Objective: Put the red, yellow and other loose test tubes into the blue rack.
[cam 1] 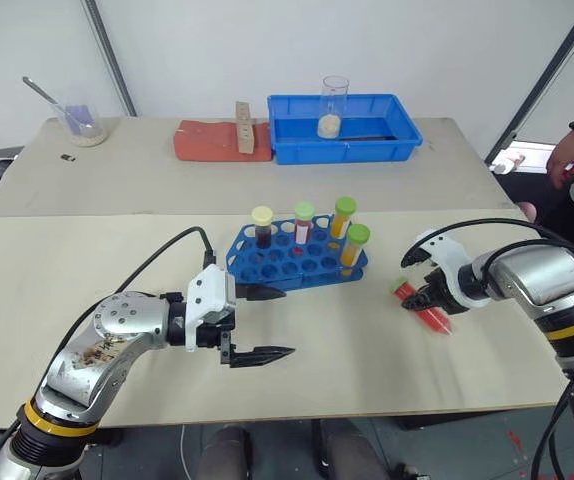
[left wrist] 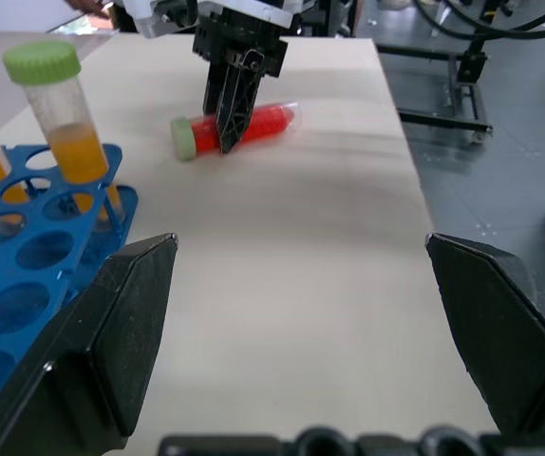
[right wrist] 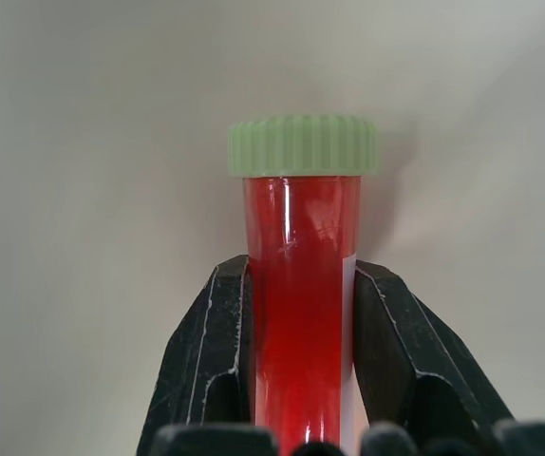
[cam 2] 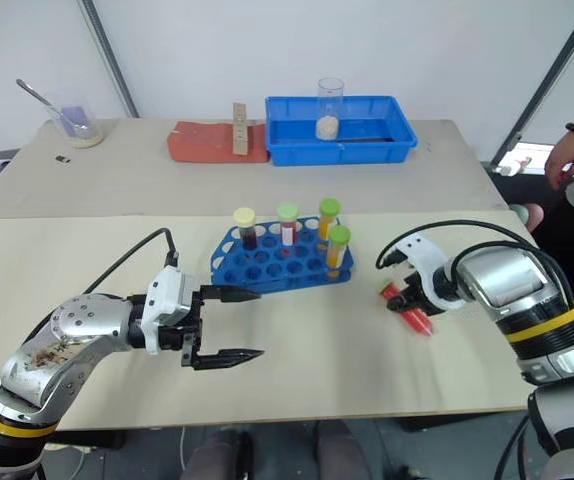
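Note:
The red test tube will go from my right gripper into the rack's empty front hole [cam 1: 309, 265] facing the white-labelled tube.
A red test tube [cam 1: 429, 315] with a pale green cap lies on the table to the right of the blue rack [cam 1: 292, 262]. My right gripper [cam 1: 426, 298] is shut on the red test tube [right wrist: 301, 313], both fingers pressed against its sides. Several capped tubes stand upright in the rack, two with yellow-orange liquid [cam 1: 352, 250] and two with dark red. Left of the rack, my left gripper [cam 1: 262, 322] hangs open with nothing between its fingers, pointing toward the right.
A blue tray [cam 1: 342, 130] holding a glass beaker stands at the back of the far table, next to a red pad [cam 1: 217, 142]. A beaker with a spoon [cam 1: 79, 122] sits back left. A person's hand [cam 1: 572, 155] shows at the right edge.

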### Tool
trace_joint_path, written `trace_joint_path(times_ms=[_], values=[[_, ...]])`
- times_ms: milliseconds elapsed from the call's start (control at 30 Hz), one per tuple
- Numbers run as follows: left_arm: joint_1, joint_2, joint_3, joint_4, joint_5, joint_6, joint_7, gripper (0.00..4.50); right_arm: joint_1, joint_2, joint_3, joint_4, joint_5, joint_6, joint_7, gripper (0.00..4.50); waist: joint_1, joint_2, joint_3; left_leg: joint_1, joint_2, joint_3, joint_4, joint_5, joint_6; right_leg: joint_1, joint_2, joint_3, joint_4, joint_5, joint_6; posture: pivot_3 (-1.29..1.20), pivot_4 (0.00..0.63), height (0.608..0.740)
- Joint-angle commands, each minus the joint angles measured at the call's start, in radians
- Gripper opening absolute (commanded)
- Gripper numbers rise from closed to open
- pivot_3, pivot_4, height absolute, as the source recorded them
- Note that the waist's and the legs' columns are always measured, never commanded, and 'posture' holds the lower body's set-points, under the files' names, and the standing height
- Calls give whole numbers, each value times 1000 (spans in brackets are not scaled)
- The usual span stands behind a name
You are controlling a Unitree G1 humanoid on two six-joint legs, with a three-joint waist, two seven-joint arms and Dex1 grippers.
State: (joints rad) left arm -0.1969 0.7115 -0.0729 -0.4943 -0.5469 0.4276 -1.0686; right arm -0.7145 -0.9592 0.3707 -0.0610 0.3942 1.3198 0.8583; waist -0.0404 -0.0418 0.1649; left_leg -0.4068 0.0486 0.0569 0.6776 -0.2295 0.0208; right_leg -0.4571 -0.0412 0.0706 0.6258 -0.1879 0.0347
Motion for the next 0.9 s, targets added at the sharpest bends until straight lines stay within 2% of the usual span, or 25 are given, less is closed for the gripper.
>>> trace_joint_path(times_ms=[33, 67, 100, 200, 300, 400, 600, 700, 900], values=[[13, 14, 80, 9, -29, -43, -18, 4500, 56, -29, -160, -230, 103, 25, 34, 1014, 2, 0, 0, 0, 0, 0, 0, 0, 0, 0, 0, 0, 0, 0, 1, 0, 150, 740], [18, 21, 93, 19, -29, -46, -23, 4500, 80, -13, -205, -281, 133, 31, 29, 1014, 1, 0, 0, 0, 0, 0, 0, 0, 1, 0, 0, -1, 0, 0, 1, 0, 150, 740], [23, 34, 109, 35, -22, -47, -28, 4500, 115, 56, -292, -345, 177, 36, 0, 1014, 0, 0, 0, 0, 1, -1, -1, 0, 1, 0, 0, -1, 0, 0, 1, 0, 150, 740], [30, 50, 143, 73, -9, -63, -29, 4500, 191, 341, -533, -449, 302, 4, -113, 1014, -6, -2, -1, 2, 3, -2, -1, 0, 1, 1, 4, -1, 1, 0, 1, 0, 150, 740], [36, 74, 163, 89, -13, -66, -49, 4500, 239, 576, -617, -495, 304, -135, -260, 1014, -2, -1, 0, 1, 2, -4, 0, 0, 1, 0, 5, -1, 4, 0, 1, 0, 150, 740], [37, 85, 184, 107, -23, -71, -58, 4500, 273, 710, -566, -505, 202, -354, -360, 1014, 2, -1, 0, 1, 2, -4, 1, 0, 0, 0, 3, -1, 3, 0, 1, 0, 150, 740], [11, 57, 196, 158, -14, -92, -46, 4500, 348, 813, -375, -377, -34, -816, -393, 1014, -2, 0, 0, 0, 1, -1, 0, 0, 0, 0, 0, -1, 0, 1, 1, 0, 150, 740], [-5, 44, 188, 169, -5, -101, -38, 4500, 364, 856, -301, -295, -111, -959, -412, 1014, -5, 0, 0, 1, 1, -1, -1, 0, 0, 0, 1, -1, 1, 1, 0, 0, 150, 740], [-15, 43, 186, 162, -12, -95, -34, 4500, 374, 903, -243, -164, -202, -1169, -441, 1014, -5, 0, 0, 1, 1, -1, -1, 0, 0, 0, 1, -1, 3, 1, -1, 0, 150, 740]])
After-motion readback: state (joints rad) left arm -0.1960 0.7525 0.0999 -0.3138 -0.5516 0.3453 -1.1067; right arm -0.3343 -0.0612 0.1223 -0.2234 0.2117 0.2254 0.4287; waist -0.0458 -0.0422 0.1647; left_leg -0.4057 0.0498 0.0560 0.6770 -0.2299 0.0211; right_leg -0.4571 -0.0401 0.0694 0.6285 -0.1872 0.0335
